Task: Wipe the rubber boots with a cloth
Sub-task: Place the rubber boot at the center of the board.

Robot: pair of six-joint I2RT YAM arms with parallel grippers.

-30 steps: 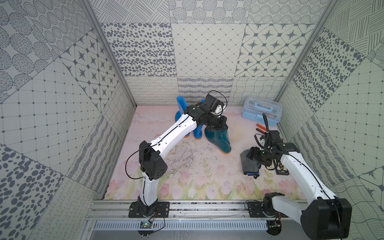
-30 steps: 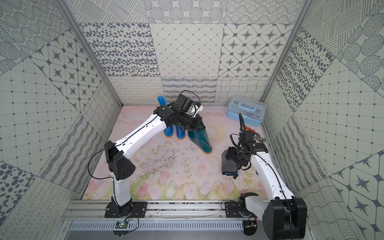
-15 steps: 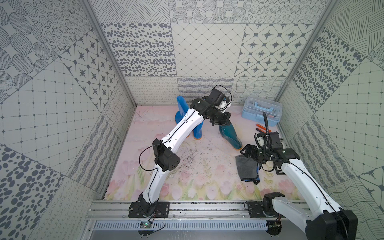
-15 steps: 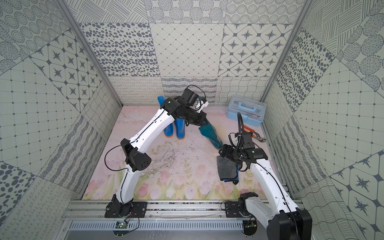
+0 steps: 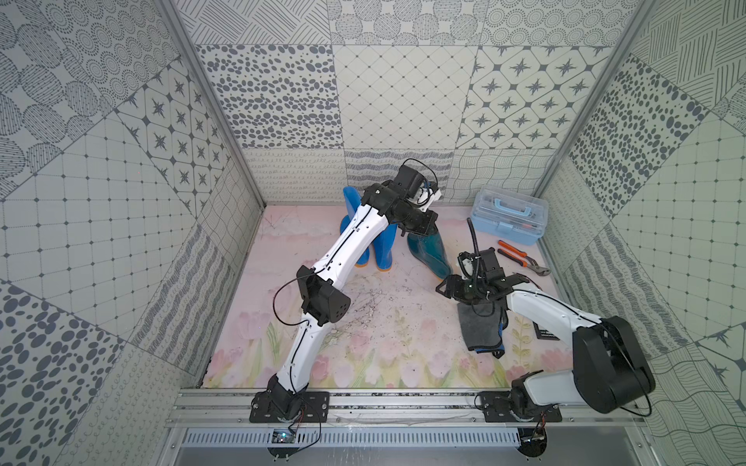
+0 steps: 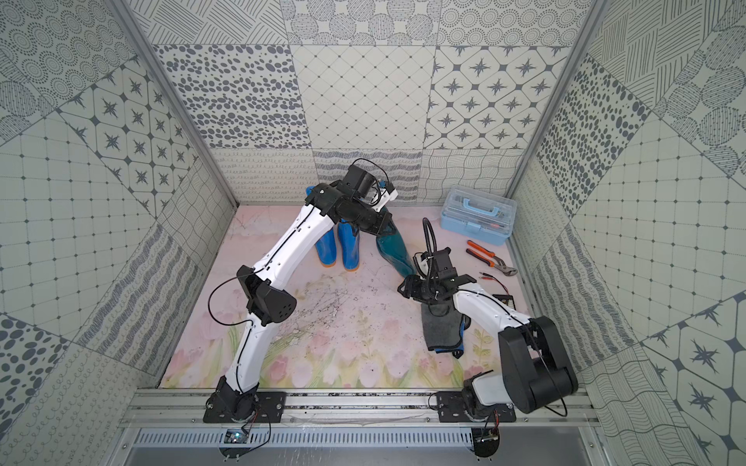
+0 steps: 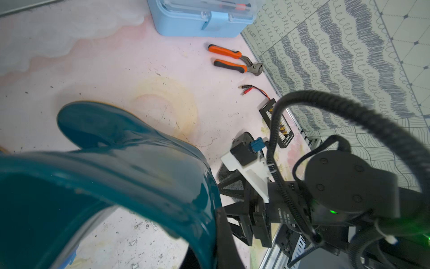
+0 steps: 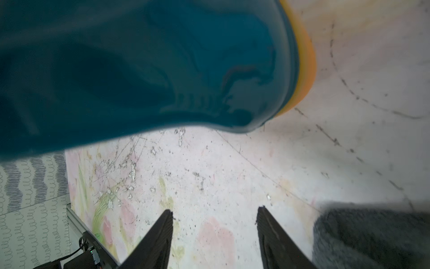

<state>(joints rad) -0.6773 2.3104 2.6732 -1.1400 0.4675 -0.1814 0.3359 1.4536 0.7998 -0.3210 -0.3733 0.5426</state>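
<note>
I need to have my left gripper release the teal boot upright on the mat [image 5: 427,266], in the space between the blue boots and the grey cloth. The teal boot now leans at the mat's back.
A dark teal rubber boot [image 5: 428,253] [image 6: 396,251] leans tilted at the back of the mat, and my left gripper [image 5: 420,226] [image 7: 216,233] is shut on its shaft rim. Two blue rubber boots [image 5: 382,252] [image 6: 350,250] stand upright behind the left arm. My right gripper [image 5: 444,288] [image 8: 214,210] hovers low just off the teal boot's heel [image 8: 209,69], open with only bare floor between its fingers. The grey cloth [image 5: 480,327] [image 6: 442,327] [image 8: 372,235] lies under the right wrist, outside the jaws.
A light blue toolbox [image 5: 510,216] sits at the back right with orange pliers [image 5: 520,258] in front of it. A small black board [image 5: 545,333] with wires lies by the right wall. Dirt specks [image 5: 371,302] litter the floral mat. Patterned walls close in three sides.
The right arm has swung left toward the teal boot's heel and its jaws have narrowed. The left arm shifted the tilted teal boot while keeping hold of it.
</note>
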